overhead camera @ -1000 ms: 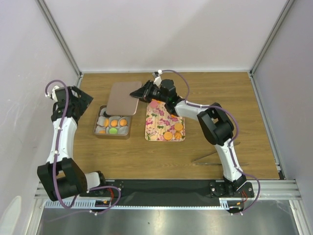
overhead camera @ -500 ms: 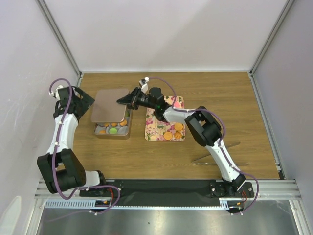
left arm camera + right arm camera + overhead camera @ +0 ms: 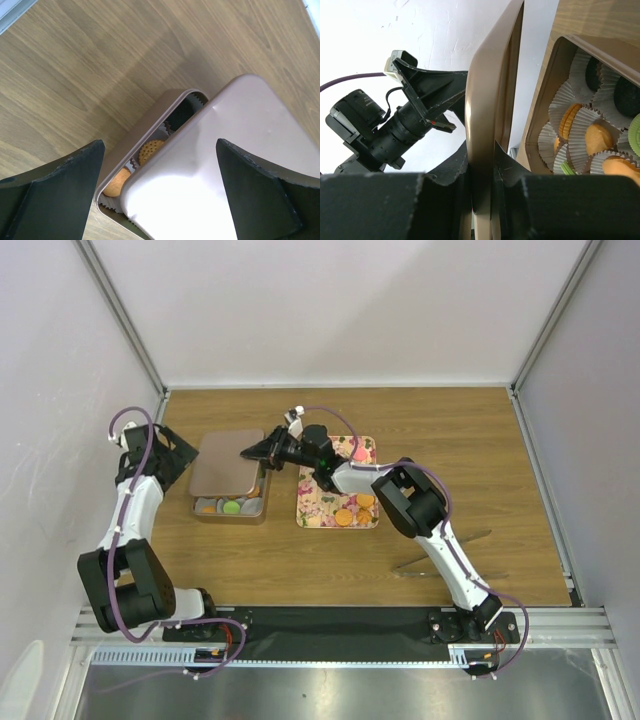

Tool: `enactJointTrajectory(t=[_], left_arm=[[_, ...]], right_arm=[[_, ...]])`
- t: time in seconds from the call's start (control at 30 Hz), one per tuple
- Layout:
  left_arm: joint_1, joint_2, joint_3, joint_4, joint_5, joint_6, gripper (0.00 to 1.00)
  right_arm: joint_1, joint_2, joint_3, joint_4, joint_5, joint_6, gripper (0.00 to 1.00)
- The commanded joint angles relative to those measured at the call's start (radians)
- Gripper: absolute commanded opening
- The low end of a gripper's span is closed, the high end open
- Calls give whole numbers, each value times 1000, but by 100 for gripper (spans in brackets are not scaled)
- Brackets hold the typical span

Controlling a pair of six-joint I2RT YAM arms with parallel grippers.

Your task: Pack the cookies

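Observation:
Next, my right gripper releases the lid on the rim of the brown tin (image 3: 238,483), covering the cookies in paper cups.
The cookies lie in two places. Some sit in paper cups in the brown tin (image 3: 206,508), showing orange (image 3: 598,138), black (image 3: 623,94) and green (image 3: 634,131). A few orange ones (image 3: 345,517) and a pink one (image 3: 358,454) lie on the floral tray (image 3: 322,496). My right gripper (image 3: 256,452) is shut on the right edge of the tin's lid (image 3: 224,462), gripped between the jaws in the right wrist view (image 3: 481,155). The lid hangs tilted over most of the tin. My left gripper (image 3: 176,458) is open and empty at the lid's left side (image 3: 160,145). Below it show the lid (image 3: 230,165) and two tan cookies (image 3: 150,148).
A pair of thin dark tongs (image 3: 440,560) lies on the wooden table to the right of the tray. The left arm's wrist camera (image 3: 380,125) shows beyond the lid in the right wrist view. White walls close in the table on three sides.
My right gripper has carried the lid left and down from beside the tin to over it, hiding most of the cookies. My left gripper has moved in toward the lid's left edge.

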Motion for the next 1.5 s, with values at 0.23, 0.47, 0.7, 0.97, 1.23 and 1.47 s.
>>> enactJointTrajectory(t=[0.23, 0.47, 0.7, 0.97, 1.23, 1.47], left_arm=[[5, 26, -21, 67, 35, 39, 100], [5, 34, -30, 78, 37, 42, 100], [5, 49, -32, 85, 66, 42, 100], [2, 69, -43, 101, 97, 41, 100], [2, 82, -44, 104, 107, 44, 99], [-9, 86, -43, 102, 107, 48, 99]], right_arm=[[22, 30, 58, 31, 2, 5, 0], [25, 40, 59, 27, -7, 3, 0], [22, 30, 29, 13, -3, 0, 0], [25, 32, 22, 8, -9, 9, 0], [28, 32, 9, 10, -15, 14, 0], [32, 30, -4, 17, -19, 18, 0]])
